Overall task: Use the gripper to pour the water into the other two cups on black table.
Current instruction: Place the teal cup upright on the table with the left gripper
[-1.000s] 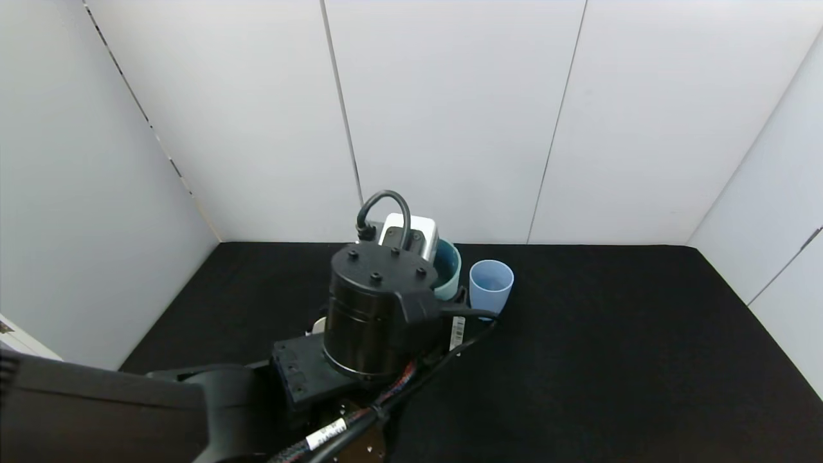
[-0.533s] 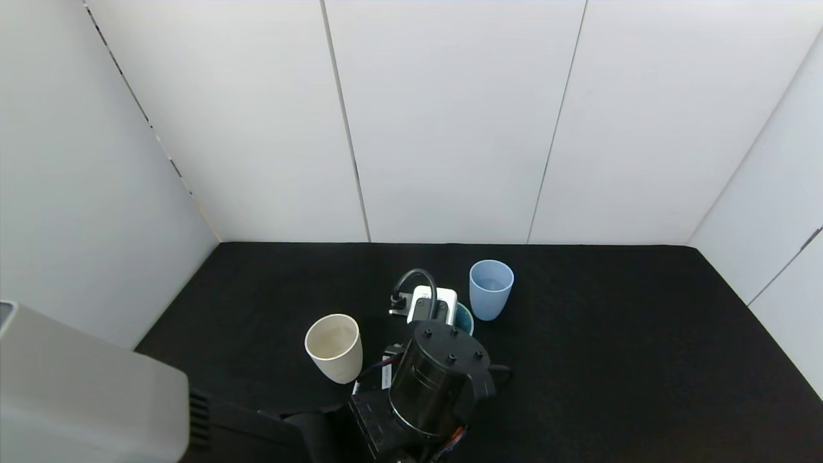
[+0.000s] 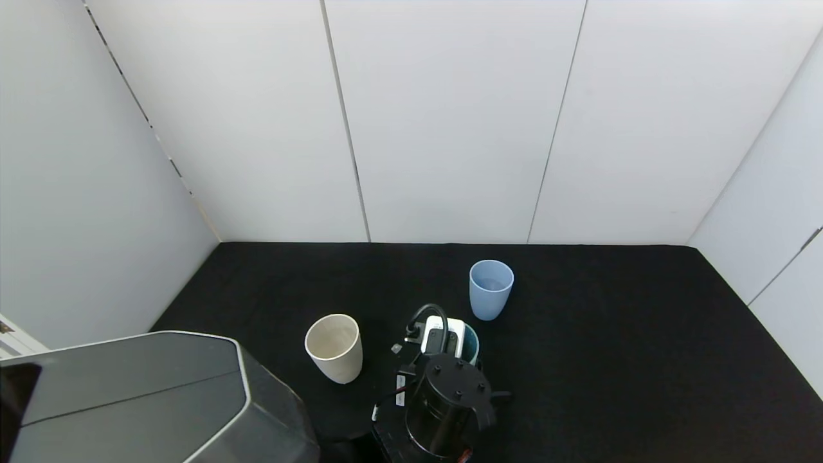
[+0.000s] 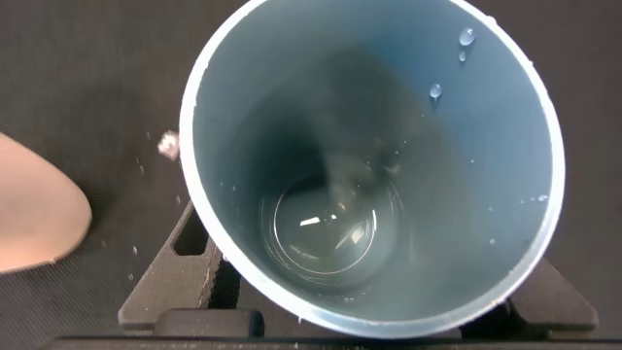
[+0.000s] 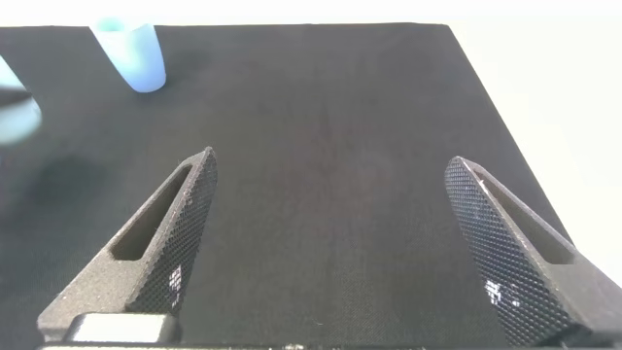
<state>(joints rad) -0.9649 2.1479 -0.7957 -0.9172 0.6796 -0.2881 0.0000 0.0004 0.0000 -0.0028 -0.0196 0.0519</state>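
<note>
My left gripper is going to release the teal-green tumbler on the black table (image 3: 445, 395) near the white speck, in front of the periwinkle cup.
My left gripper (image 3: 460, 350) is shut on the teal-green tumbler (image 3: 474, 341) and holds it upright, low over the black table (image 3: 643, 360), between the two other cups. In the left wrist view its fingers (image 4: 170, 282) clasp the tumbler (image 4: 466, 146), and a little water (image 4: 326, 228) glints at its bottom with drops on the inner wall. The cream-beige cup (image 3: 333, 347) stands to its left and shows at the edge of the left wrist view (image 4: 29, 214). The periwinkle cup (image 3: 491, 289) stands behind it. My right gripper (image 5: 335, 253) is open and empty above bare table, with the periwinkle cup (image 5: 131, 53) far off.
White panel walls close the table at the back and on both sides. My left arm's grey housing (image 3: 148, 399) fills the lower left of the head view. A small white speck (image 4: 168, 143) lies on the cloth beside the tumbler.
My left gripper has come down and back toward me with the teal-green tumbler, away from the periwinkle cup. The cream-beige cup, hidden behind the arm before, is now in view.
</note>
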